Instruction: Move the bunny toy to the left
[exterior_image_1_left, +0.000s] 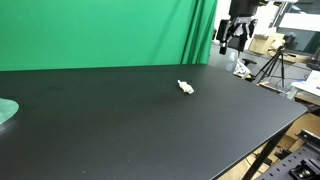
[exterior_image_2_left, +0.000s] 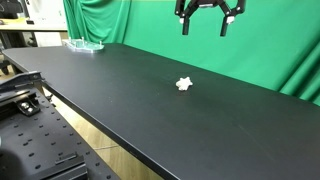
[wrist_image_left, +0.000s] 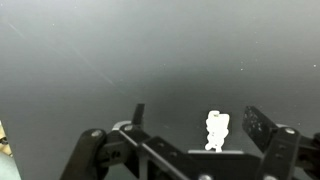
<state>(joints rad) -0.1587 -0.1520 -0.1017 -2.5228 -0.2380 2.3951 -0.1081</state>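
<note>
I will move my gripper down to the bunny toy next and close it on the bunny toy's head (exterior_image_1_left: 182, 83) (wrist_image_left: 213, 143), at the end opposite its legs.
The bunny toy (exterior_image_1_left: 186, 87) is a tiny cream-white figurine lying on the black tabletop; it shows in both exterior views (exterior_image_2_left: 184, 84). In the wrist view the bunny toy (wrist_image_left: 216, 130) lies far below, between the spread fingers. My gripper (exterior_image_1_left: 234, 36) hangs high above the table's far side with its fingers open and empty; it also shows in an exterior view (exterior_image_2_left: 203, 20) and in the wrist view (wrist_image_left: 197, 120).
A pale green round disc (exterior_image_1_left: 6, 111) lies at the table's edge; in an exterior view it sits at the far end (exterior_image_2_left: 84, 44). A green curtain (exterior_image_1_left: 100, 30) backs the table. Tripods and equipment (exterior_image_1_left: 275, 60) stand beyond the table's end.
</note>
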